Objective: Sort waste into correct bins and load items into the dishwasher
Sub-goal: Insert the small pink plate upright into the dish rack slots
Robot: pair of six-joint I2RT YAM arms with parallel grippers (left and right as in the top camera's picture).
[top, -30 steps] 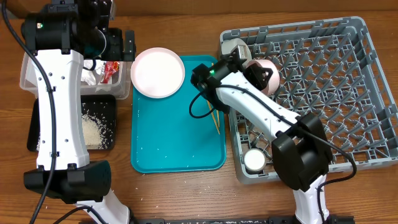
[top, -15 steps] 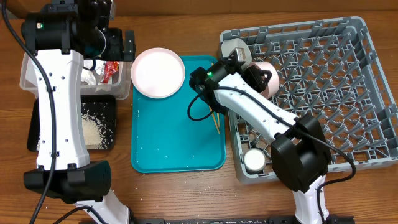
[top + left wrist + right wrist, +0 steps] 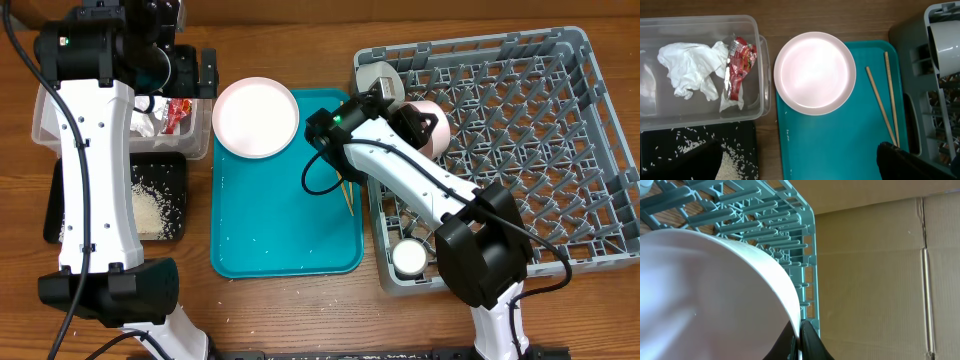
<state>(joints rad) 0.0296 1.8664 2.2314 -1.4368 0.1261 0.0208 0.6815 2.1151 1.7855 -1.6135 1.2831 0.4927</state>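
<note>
I need to use my right gripper to put down the pale pink bowl between the grey-white bowl and the small white cup (image 3: 397,156), next to the teal tray.
My right gripper (image 3: 432,124) is shut on the rim of a pale pink plate (image 3: 705,295), held on edge at the far-left part of the grey dish rack (image 3: 520,150); its fingers (image 3: 800,341) pinch the rim. My left gripper (image 3: 205,72) is open and empty, high above a second pink plate (image 3: 815,72) that lies on the teal tray (image 3: 840,150). Two chopsticks (image 3: 885,100) lie on the tray's right side. The clear tub (image 3: 762,65) holds the napkin (image 3: 687,70) and red wrapper (image 3: 737,65). Rice (image 3: 735,162) lies in the black tray (image 3: 670,150).
A grey-white bowl (image 3: 380,80) stands on edge at the rack's far-left corner, and a small white cup (image 3: 409,258) sits in the rack's front-left part. The rack's pegs (image 3: 765,225) rise behind the held plate. Cardboard (image 3: 880,270) lies past the rack.
My right arm has shifted very slightly with the plate in it. The left arm and everything else are still.
</note>
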